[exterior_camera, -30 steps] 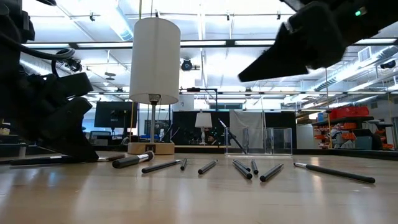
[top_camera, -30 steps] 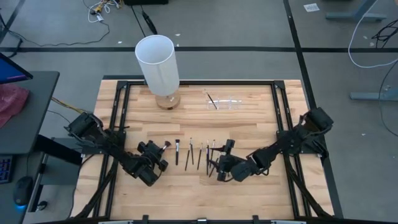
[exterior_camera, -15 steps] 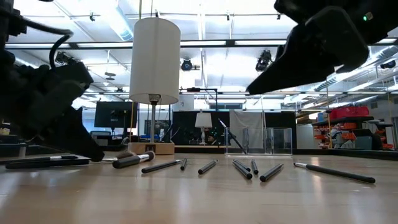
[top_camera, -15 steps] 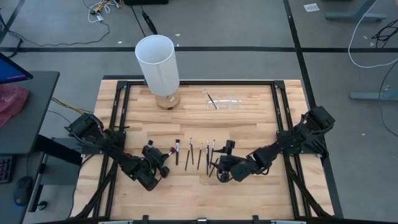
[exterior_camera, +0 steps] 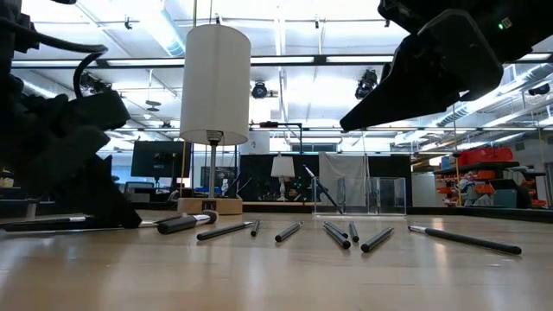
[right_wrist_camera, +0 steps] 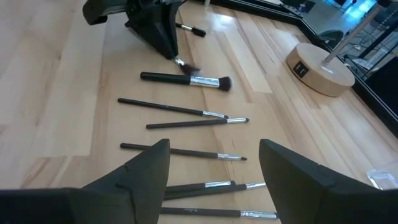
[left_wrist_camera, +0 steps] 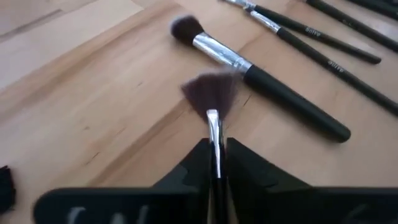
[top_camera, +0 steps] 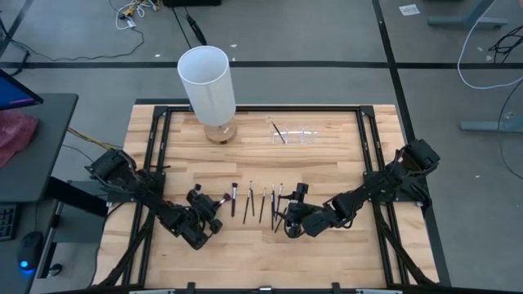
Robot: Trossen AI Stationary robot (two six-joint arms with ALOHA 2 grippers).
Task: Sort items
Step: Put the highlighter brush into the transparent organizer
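The fan brush sticks out too little with my left gripper pinching its silver collar. I will take its black handle farther back [left_wrist_camera: 219,194] before passing the brush over.
Several thin dark brushes and sticks [top_camera: 261,202] lie flat in a row on the wooden table, near its middle; they also show in the right wrist view [right_wrist_camera: 180,109] and low view [exterior_camera: 289,231]. My left gripper [top_camera: 214,208] is at the row's left end, shut on a fan brush [left_wrist_camera: 211,93]. A round-headed brush [left_wrist_camera: 221,53] lies just beyond the fan. My right gripper [top_camera: 288,219] hovers open above the row's right part [right_wrist_camera: 214,165], touching nothing. My left gripper pinches the fan brush between its two fingers, on the silver ferrule [left_wrist_camera: 213,127]. The brush runs along the fingers and sticks out ahead of them. The fingers slant down toward the table [right_wrist_camera: 163,37], and the fan bristles [right_wrist_camera: 185,66] sit close above the wood.
A tall white cylinder on a round wooden base [top_camera: 208,82] stands at the far left of the table. A small clear holder [top_camera: 294,133] with one stick in it stands at the far middle. Black frame rails [top_camera: 372,155] border the table. Bare wood lies between the row and the far objects.
My left gripper, with the fan brush in it, has shifted a little toward the table's near edge and toward the right, closer to the row of brushes. My right gripper has dipped slightly lower over the row. The brushes on the table have stayed put.
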